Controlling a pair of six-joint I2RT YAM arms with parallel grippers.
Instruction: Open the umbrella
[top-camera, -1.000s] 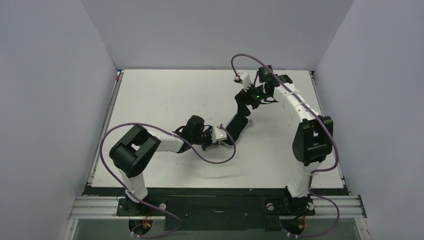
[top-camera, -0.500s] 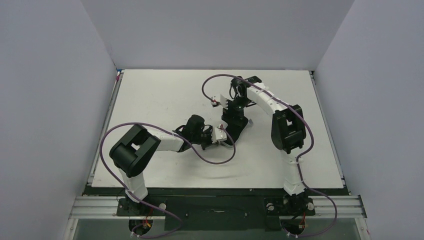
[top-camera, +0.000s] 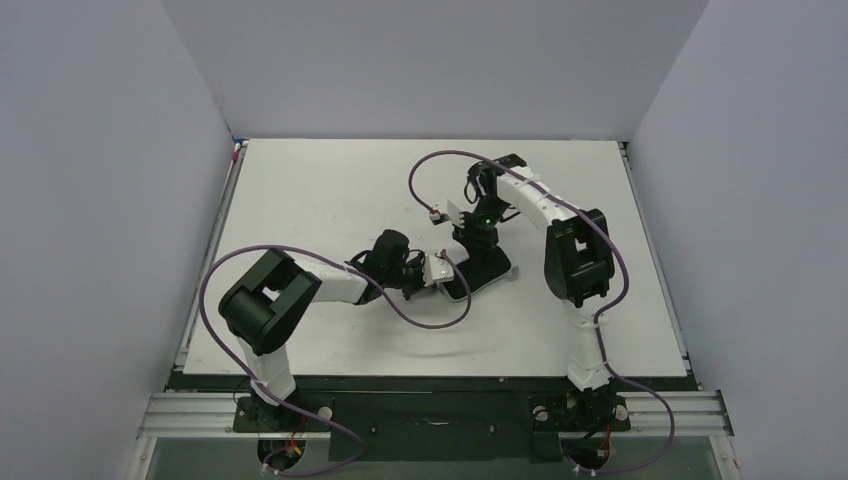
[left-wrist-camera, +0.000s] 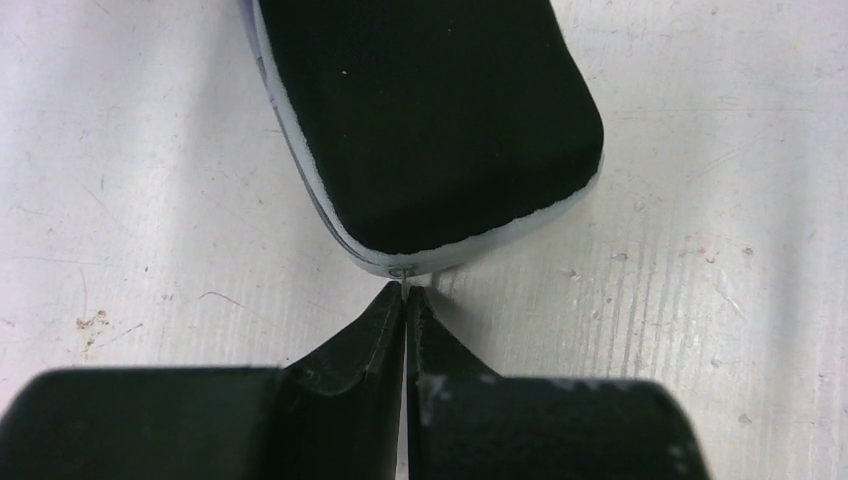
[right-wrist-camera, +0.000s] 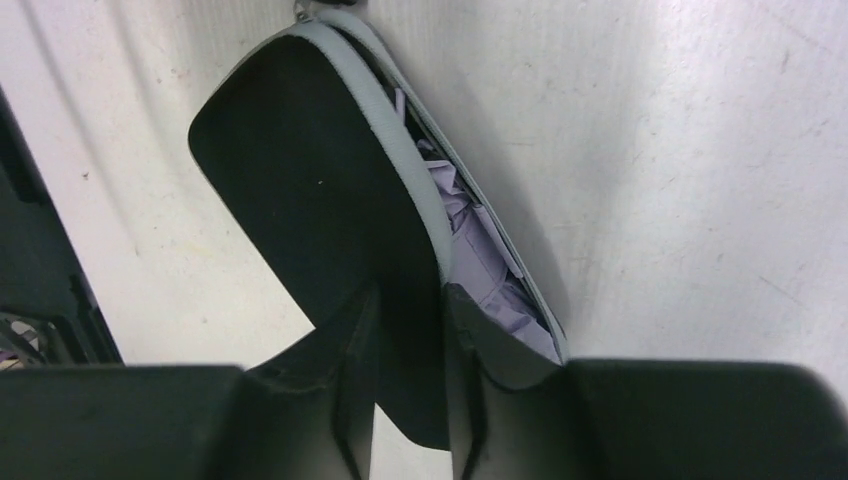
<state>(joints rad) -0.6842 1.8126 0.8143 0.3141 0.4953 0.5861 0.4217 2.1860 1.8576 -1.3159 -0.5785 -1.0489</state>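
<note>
The zip tab sits at the case's corner, so I should turn the case and retake its open edge (right-wrist-camera: 418, 190) with my right gripper before pulling the tab onward.
The umbrella (right-wrist-camera: 470, 250) shows only as folded lavender fabric inside a black zip case (top-camera: 480, 272) with a pale grey rim, lying mid-table. In the right wrist view the case's black lid (right-wrist-camera: 300, 170) stands lifted off the fabric, with my right gripper (right-wrist-camera: 412, 296) shut on its edge. My left gripper (left-wrist-camera: 404, 294) is shut at the case's near end (left-wrist-camera: 420, 130), its tips pinching the small zip tab at the rim. From above, the left gripper (top-camera: 446, 280) sits at the case's left end and the right gripper (top-camera: 478, 243) just behind it.
White table (top-camera: 330, 190) inside a three-walled grey enclosure. Purple cables loop off both arms, one (top-camera: 430, 318) hanging in the air over the case's left end. Thin grey strips run along the table's left and right edges.
My right arm swung in from the back right, came down onto the case and shut its jaws on the lid. The case shifted slightly. The left arm held still.
</note>
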